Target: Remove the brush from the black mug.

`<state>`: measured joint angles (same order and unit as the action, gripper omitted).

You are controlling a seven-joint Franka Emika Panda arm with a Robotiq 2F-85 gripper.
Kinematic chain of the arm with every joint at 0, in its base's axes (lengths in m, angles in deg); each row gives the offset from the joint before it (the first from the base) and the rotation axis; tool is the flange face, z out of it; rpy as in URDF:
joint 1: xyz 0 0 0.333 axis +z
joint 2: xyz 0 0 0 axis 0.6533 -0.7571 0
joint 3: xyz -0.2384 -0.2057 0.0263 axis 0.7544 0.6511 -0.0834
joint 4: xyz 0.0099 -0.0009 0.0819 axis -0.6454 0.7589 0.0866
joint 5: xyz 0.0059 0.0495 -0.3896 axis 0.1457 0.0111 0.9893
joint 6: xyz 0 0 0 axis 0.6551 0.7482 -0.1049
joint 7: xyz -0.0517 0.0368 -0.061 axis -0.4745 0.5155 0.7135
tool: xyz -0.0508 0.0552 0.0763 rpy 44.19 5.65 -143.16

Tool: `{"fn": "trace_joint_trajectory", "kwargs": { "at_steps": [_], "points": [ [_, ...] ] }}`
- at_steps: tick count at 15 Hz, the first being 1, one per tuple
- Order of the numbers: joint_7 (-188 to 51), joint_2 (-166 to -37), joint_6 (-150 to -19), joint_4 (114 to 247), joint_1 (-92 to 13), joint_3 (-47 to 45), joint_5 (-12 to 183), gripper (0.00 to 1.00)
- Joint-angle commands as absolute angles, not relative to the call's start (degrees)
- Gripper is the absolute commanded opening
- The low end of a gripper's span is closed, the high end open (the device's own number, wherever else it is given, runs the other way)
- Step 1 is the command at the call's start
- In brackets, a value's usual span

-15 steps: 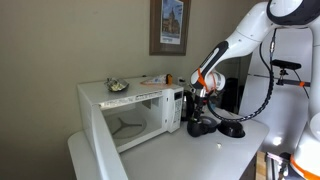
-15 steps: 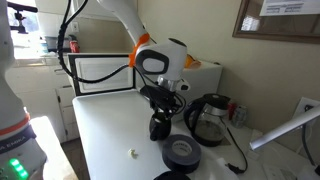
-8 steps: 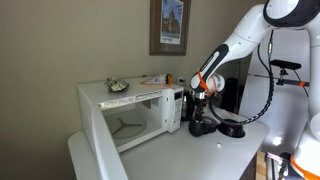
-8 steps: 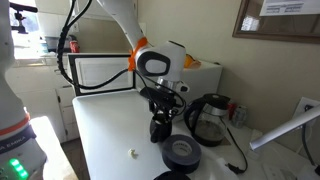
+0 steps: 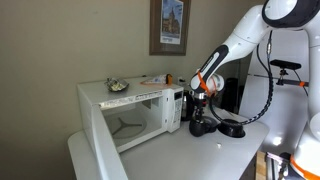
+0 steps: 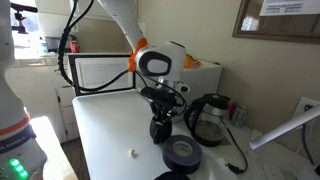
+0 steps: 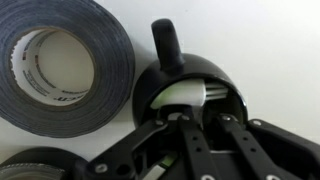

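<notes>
The robot's gripper will release the brush on the open white table (image 5: pixel 211 146) in front of the black mug. The brush still lies across the mug's inside.
The black mug (image 7: pixel 200 68) fills the wrist view, seen from above, its handle pointing up. It stands on the white table in both exterior views (image 5: pixel 199 127) (image 6: pixel 160 128). The whitish brush (image 7: pixel 190 95) lies across the inside of the mug. My gripper (image 7: pixel 205 118) reaches down into the mug mouth, its two fingers close together around the brush. In both exterior views the gripper (image 5: pixel 199 108) (image 6: pixel 160 112) points straight down onto the mug. The fingertips themselves are hidden inside the mug.
A black tape roll (image 7: pixel 65 65) (image 6: pixel 182 153) lies right beside the mug. A dark jug (image 6: pixel 208 118) with a cord stands close behind. A white microwave (image 5: pixel 130 115) with its door (image 5: pixel 100 150) open stands nearby. A small white bit (image 6: pixel 131 153) lies on the table.
</notes>
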<state>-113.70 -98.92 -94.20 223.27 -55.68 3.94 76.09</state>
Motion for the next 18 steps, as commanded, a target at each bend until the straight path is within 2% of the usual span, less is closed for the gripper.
{"fn": "trace_joint_trajectory", "kwargs": {
  "at_steps": [1,18],
  "points": [
    [-115.8,-95.5,-92.5,224.3,-56.9,2.4,74.8,0.04],
    [-119.6,-70.7,-83.5,235.8,-52.4,5.4,79.8,0.04]
  ]
}}
